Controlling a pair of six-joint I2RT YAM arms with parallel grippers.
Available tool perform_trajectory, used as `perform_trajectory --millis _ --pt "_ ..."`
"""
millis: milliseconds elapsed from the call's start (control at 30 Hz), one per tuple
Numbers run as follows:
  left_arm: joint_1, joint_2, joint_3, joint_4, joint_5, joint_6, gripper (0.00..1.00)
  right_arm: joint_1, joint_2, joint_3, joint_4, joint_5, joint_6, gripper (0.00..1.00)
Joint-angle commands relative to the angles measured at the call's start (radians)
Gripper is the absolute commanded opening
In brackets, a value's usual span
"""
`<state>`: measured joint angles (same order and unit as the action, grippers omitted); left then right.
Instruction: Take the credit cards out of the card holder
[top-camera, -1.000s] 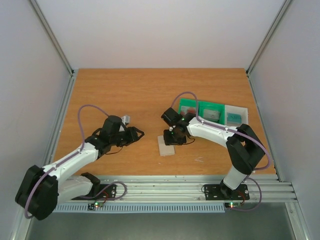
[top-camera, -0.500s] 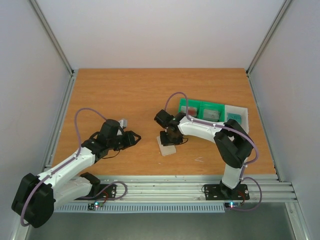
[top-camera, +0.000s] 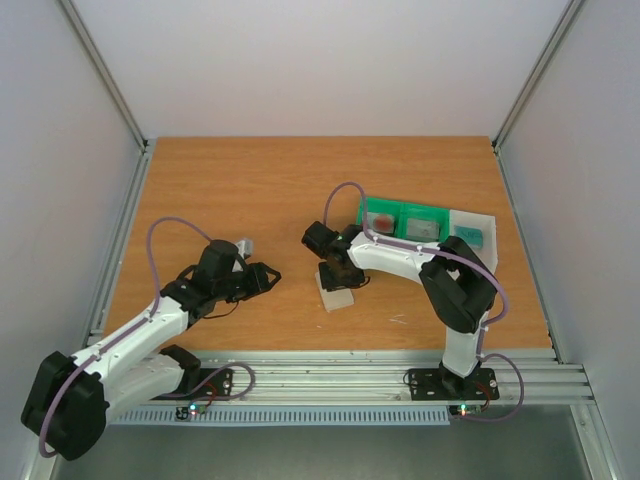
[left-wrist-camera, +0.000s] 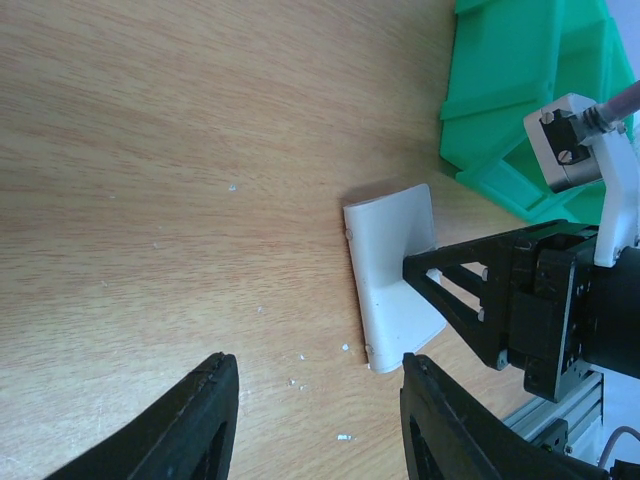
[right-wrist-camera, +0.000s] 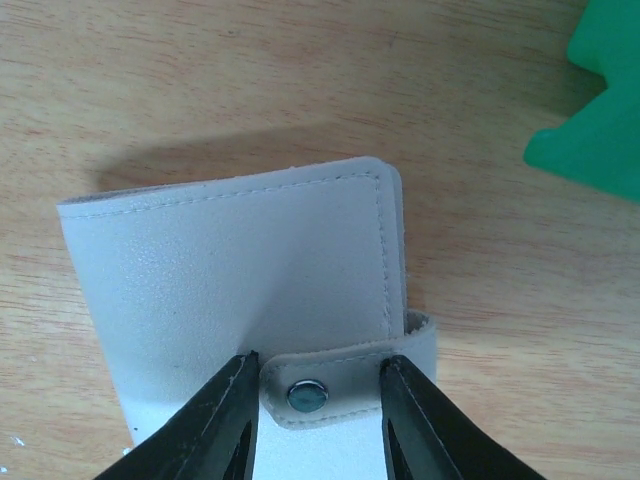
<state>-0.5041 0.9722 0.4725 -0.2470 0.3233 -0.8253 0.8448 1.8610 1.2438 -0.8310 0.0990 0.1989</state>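
The strap is snapped flat across the card holder's cover, so next my right gripper pinches the strap's loose end (right-wrist-camera: 276, 396) and peels it up before it opens the cover.
The card holder (top-camera: 336, 293) lies folded shut on the wood table, pale white, with a snap strap (right-wrist-camera: 345, 385) across its edge. My right gripper (top-camera: 338, 272) is down on it, and in the right wrist view the right gripper (right-wrist-camera: 318, 362) is open, its fingers straddling the strap's snap tab. Whether they pinch the tab I cannot tell. No credit cards show at the holder. My left gripper (top-camera: 270, 278) hovers open to the holder's left, and in the left wrist view the left gripper (left-wrist-camera: 318, 362) is empty, with the card holder (left-wrist-camera: 385, 285) ahead.
A green compartment tray (top-camera: 403, 212) stands behind the right arm, with a white card with red marks (top-camera: 381, 220) and a greyish card (top-camera: 424, 229) in it. A clear box (top-camera: 484, 222) beside it holds a teal card (top-camera: 468, 236). White crumbs (left-wrist-camera: 300, 355) dot the wood.
The right gripper has shifted left over the holder and its elbow has folded in. The left gripper has drawn back a little to the left.
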Motion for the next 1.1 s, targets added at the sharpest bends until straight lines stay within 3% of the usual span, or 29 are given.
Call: perform_trajectory --millis 0,300,800,1067 --pt "0.001 -0.014 -0.013 0.005 -0.020 0.015 0.45 0.009 0.024 0.016 -0.004 0.013 -0.016 0.36" --pt "0.001 -0.009 -0.012 -0.003 -0.024 0.020 0.45 0.021 0.022 -0.011 0.016 0.006 -0.014 0.38" --pt "0.001 0.035 0.018 -0.002 -0.007 0.034 0.45 0.022 -0.042 -0.040 0.031 -0.024 -0.012 0.06" --pt "0.001 0.043 0.012 0.005 -0.006 0.034 0.45 0.022 -0.080 -0.057 0.044 -0.033 -0.008 0.01"
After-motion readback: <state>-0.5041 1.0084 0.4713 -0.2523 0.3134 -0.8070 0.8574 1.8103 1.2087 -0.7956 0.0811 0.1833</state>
